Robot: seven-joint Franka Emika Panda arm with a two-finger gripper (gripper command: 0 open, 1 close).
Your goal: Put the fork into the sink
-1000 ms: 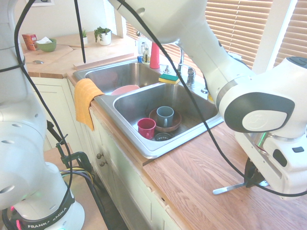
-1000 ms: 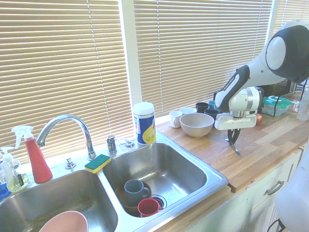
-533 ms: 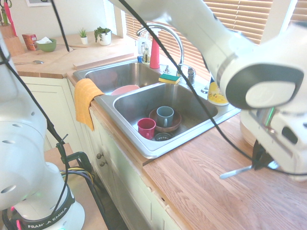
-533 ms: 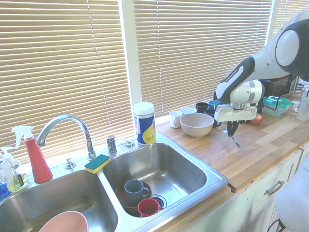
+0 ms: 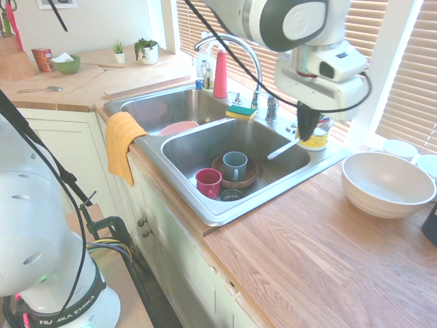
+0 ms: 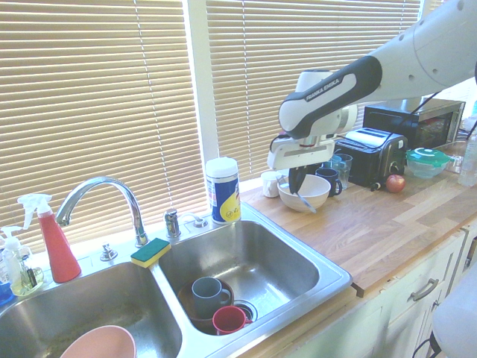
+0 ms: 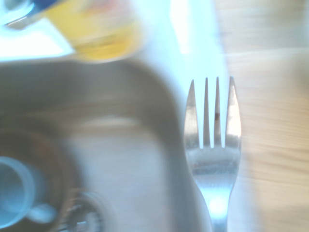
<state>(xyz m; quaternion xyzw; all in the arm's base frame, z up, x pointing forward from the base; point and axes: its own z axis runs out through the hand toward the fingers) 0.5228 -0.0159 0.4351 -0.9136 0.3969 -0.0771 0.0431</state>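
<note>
My gripper is going to let go of the fork on the bare steel (image 6: 257, 288) (image 7: 121, 213) next to the drain, in the basin with the mugs.
My gripper (image 5: 306, 130) is shut on the fork (image 5: 283, 149), a slim silver one. It hangs in the air over the far right edge of the sink (image 5: 217, 213), with one end slanting down toward the right basin. In the second exterior view the gripper (image 6: 296, 184) holds the fork (image 6: 305, 201) just in front of the white bowl, above the counter beside the sink's rim (image 6: 332, 277). The wrist view shows the fork's four tines (image 7: 212, 140) over the line where the steel basin wall (image 7: 130, 159) meets the wood.
The right basin holds a red mug (image 5: 208, 182) and a grey-blue mug (image 5: 235, 165) on a brown dish. A pink bowl (image 5: 179, 128) lies in the left basin. A faucet (image 5: 233, 45), a sponge (image 5: 240, 111), a yellow-labelled canister (image 6: 222, 190) and a white bowl (image 5: 386, 183) stand around.
The arm has lifted the fork off the wooden counter and carried it from there toward the sink, to above the right basin's edge.
</note>
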